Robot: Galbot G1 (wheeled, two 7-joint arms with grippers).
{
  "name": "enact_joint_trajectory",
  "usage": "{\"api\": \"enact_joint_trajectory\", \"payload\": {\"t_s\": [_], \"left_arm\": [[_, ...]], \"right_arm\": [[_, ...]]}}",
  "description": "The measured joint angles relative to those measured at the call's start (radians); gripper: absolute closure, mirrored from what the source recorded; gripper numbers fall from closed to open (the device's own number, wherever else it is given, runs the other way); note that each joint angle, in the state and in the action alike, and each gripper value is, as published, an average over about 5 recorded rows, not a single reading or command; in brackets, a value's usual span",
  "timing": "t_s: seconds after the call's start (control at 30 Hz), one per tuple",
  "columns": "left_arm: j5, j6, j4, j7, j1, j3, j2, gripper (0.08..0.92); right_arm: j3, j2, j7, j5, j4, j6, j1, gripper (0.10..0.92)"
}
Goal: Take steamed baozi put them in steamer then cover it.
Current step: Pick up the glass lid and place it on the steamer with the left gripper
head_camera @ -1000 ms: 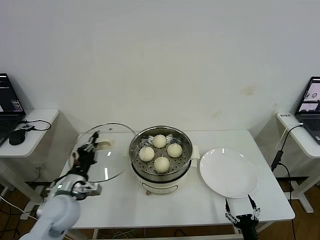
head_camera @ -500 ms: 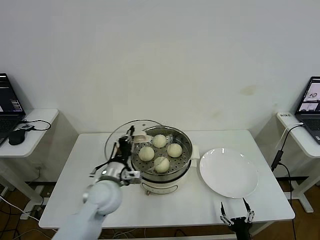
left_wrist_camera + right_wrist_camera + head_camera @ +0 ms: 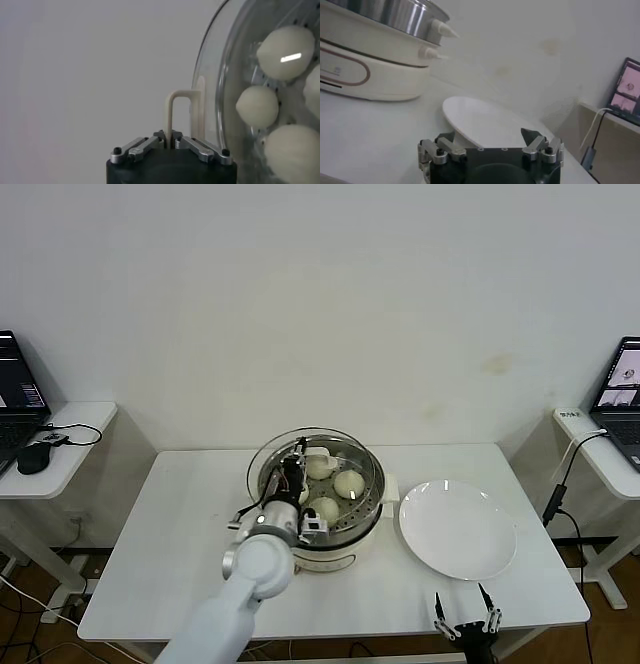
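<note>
My left gripper will let go of the glass cover flat on top of the steamer, centred over the steamed baozi (image 3: 320, 487).
The steamer (image 3: 322, 529) stands mid-table with steamed baozi (image 3: 348, 482) on its perforated tray; three show and my arm hides the rest. My left gripper (image 3: 293, 474) is shut on the cover's cream bar handle (image 3: 172, 110). It holds the glass cover (image 3: 262, 456) tilted over the steamer, shifted a little to the pot's left. The left wrist view shows the gripper (image 3: 170, 141), the glass (image 3: 220, 75) and baozi (image 3: 257, 106) behind it. My right gripper (image 3: 463, 622) is open and empty at the table's front edge, in front of the plate; it also shows in its wrist view (image 3: 490, 137).
A flat white plate (image 3: 458, 529) lies right of the steamer, also in the right wrist view (image 3: 485, 117) with the steamer base (image 3: 375, 70). Side tables with laptops stand at far left (image 3: 60, 434) and far right (image 3: 620, 384).
My left arm has carried the cover to the right, from beside the steamer to over it. The right gripper has sunk slightly toward the front edge.
</note>
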Motion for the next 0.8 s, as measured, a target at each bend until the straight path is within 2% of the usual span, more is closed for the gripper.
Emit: {"api": "enact_joint_trajectory", "payload": {"t_s": [0.23,0.8], "left_arm": [[0.043,-0.017,0.047,-0.008,0.000,0.004,-0.041,0.852],[0.087,-0.050,0.110,-0.030,0.000,-0.005,-0.078,0.852]], "right_arm": [[-0.013,0.001,0.001,-0.009,-0.003,0.003,-0.002,0.202],[-0.021,0.001,0.003,-0.015,-0.015,0.005,-0.004,0.202]]}}
